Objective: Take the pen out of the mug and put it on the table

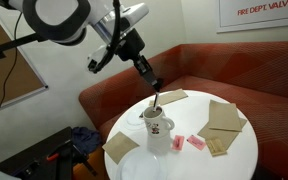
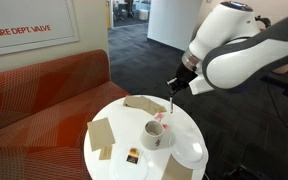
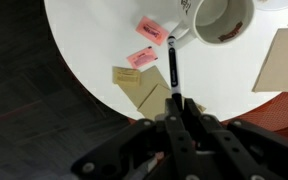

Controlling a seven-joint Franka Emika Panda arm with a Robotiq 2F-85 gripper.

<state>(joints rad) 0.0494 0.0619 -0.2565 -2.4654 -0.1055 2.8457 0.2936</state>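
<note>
My gripper is going to set the black pen down on the bare table (image 1: 189, 162) (image 3: 116, 33) just in front of the pink packets, and release it there.
The white mug (image 1: 157, 128) stands on the round white table (image 1: 239, 160); it also shows in the exterior view (image 2: 156, 135) and at the top of the wrist view (image 3: 220, 20). My gripper (image 3: 181, 106) is shut on the black pen (image 3: 173, 70). The pen sticks out from the fingertips, outside the mug and beside its rim, over the table top (image 3: 89, 40). In both exterior views the gripper (image 1: 155, 98) (image 2: 171, 102) hangs just above the mug, slightly to its far side.
Two pink packets (image 3: 144, 45) and brown paper napkins (image 3: 142, 88) (image 3: 281, 58) lie on the table. A clear plate (image 1: 142, 166) (image 2: 191, 152) sits near the table's edge. A red-brown curved sofa (image 1: 109, 95) (image 2: 44, 90) wraps behind the table.
</note>
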